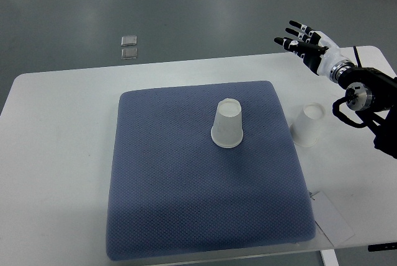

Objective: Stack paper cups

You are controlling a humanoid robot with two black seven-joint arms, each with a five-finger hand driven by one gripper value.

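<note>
The white paper cup stands on the table just off the edge of the blue mat. Next, my right gripper closes around its narrow upper end [314, 113].
Two white paper cups stand upside down. One cup [227, 123] sits near the middle of the blue mat [167, 185]. The other cup [308, 124] stands on the white table just off the mat's right edge. My right hand [302, 41] hovers over the table's far right corner, up and beyond the second cup, its fingers spread and holding nothing. Its arm comes in from the right edge. The left arm does not show.
The white table [56, 142] carries the mat. A white paper tag [332, 219] lies at the mat's near right corner. Two small clear squares [129, 46] lie on the grey floor beyond the table.
</note>
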